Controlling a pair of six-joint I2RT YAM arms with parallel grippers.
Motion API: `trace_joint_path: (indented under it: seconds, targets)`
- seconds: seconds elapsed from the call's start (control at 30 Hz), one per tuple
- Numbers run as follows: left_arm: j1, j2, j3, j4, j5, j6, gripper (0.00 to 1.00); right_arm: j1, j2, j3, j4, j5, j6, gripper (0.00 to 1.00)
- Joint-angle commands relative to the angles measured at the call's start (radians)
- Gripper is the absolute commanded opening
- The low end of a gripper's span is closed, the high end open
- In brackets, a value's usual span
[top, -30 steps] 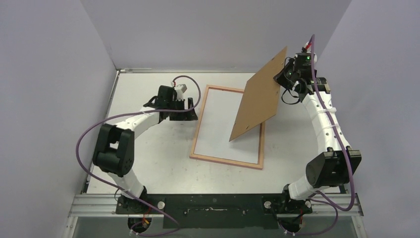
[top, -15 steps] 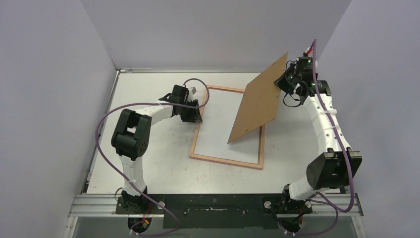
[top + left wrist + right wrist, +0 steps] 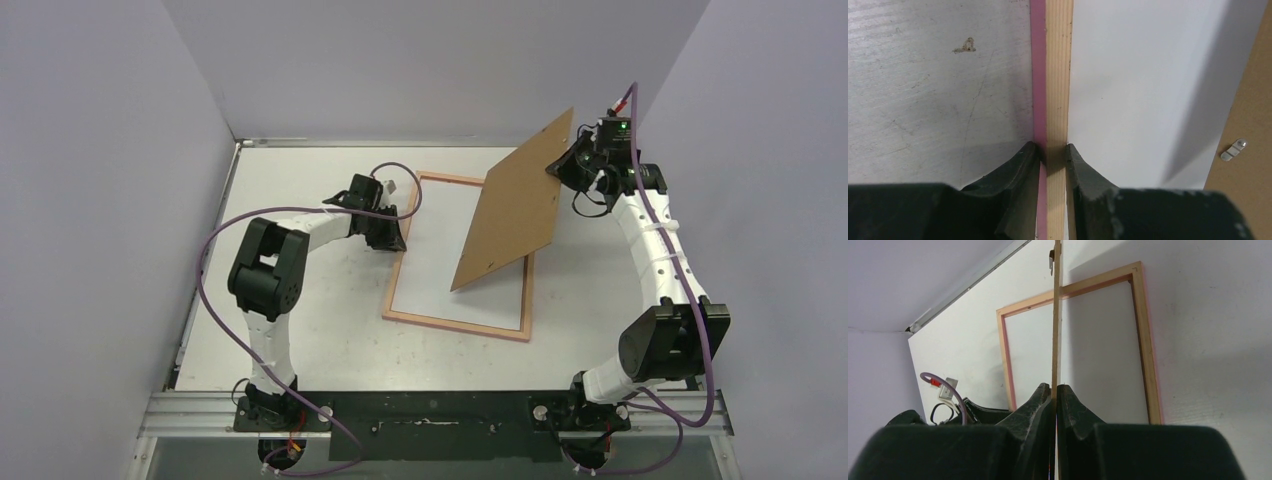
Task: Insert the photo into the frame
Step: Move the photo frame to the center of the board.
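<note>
The frame lies crooked under the tilted panel, so my left gripper should turn the frame straight and retake its side (image 3: 395, 275) before the panel comes down.
The frame (image 3: 455, 327) lies flat on the table with its wood-coloured back up and a pink edge showing. Inside it lies the photo (image 3: 430, 270), plain white back up, its right part hidden under the panel. My left gripper (image 3: 398, 232) is shut on the frame's left rail (image 3: 1058, 75), one finger on each side of it. My right gripper (image 3: 565, 165) is shut on the far right edge of a brown backing panel (image 3: 510, 215). The panel is held tilted over the frame's right half, with its low corner near the photo. The right wrist view shows the panel edge-on (image 3: 1056, 330).
A small metal clip (image 3: 1233, 149) sits on the panel's face. Grey walls close in the table at the left, back and right. The left arm's purple cable (image 3: 385, 170) loops beside the frame's far left corner.
The left arm has moved right to the frame's left rail and its jaws have closed on it. The right gripper has swung the panel slightly left and lower.
</note>
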Motion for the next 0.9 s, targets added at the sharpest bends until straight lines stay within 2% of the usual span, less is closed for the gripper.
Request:
trace_joint_path:
  seconds: [0.0,0.3,0.57,0.77,0.87]
  targets:
    - [0.006,-0.030,-0.037,-0.032,-0.047,-0.025,0.09,-0.005,-0.043,0.005,0.096,-0.117,0.000,0.00]
    - [0.061,-0.118,-0.160,-0.015,-0.029,-0.120,0.05,0.011,-0.034,-0.028,0.208,-0.271,0.031,0.00]
    - [0.151,-0.220,-0.294,0.064,0.049,-0.187,0.06,0.086,-0.036,-0.118,0.445,-0.383,0.067,0.00]
    - [0.198,-0.266,-0.309,0.095,0.136,-0.158,0.30,0.145,-0.016,-0.187,0.626,-0.374,0.133,0.00]
    - [0.251,-0.297,-0.330,0.156,0.225,-0.170,0.46,0.151,0.005,-0.236,0.712,-0.375,0.160,0.00]
